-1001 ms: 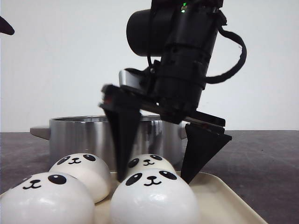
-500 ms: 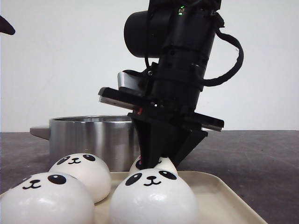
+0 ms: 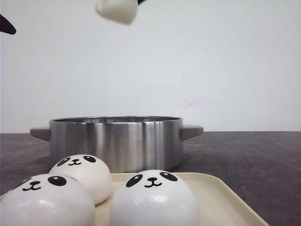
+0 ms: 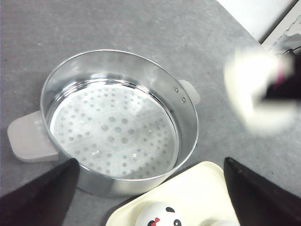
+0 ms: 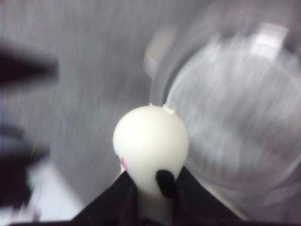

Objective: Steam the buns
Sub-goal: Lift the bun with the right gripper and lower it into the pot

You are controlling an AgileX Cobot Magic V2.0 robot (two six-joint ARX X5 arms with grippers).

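Next, my right gripper releases the white panda-faced bun, now hanging high above the pot, on the perforated steamer plate inside the steel pot (image 3: 150, 133) (image 5: 258, 125).
Three white panda-faced buns sit on the cream tray (image 3: 221, 197): one front left (image 3: 44, 200), one behind it (image 3: 82, 173), one front centre (image 3: 154, 200). My right gripper (image 5: 153, 188) is shut on a fourth bun (image 5: 150, 139), squeezed between its black fingers. That bun hangs high above the pot at the top edge of the front view (image 3: 117, 10) and shows blurred in the left wrist view (image 4: 257, 94). My left gripper (image 4: 150, 160) is open and empty, above the pot's near side and the tray (image 4: 188, 193), with a bun (image 4: 160, 215) below it.
A steel pot (image 3: 115, 141) with two handles stands behind the tray. Its perforated steamer plate (image 4: 113, 127) holds nothing. In the right wrist view the pot (image 5: 235, 132) is blurred, beside and below the held bun. Dark grey tabletop lies around.
My right gripper shut on the tray's back right bun and lifted it straight up, leaving the front view except for the bun at the top edge.
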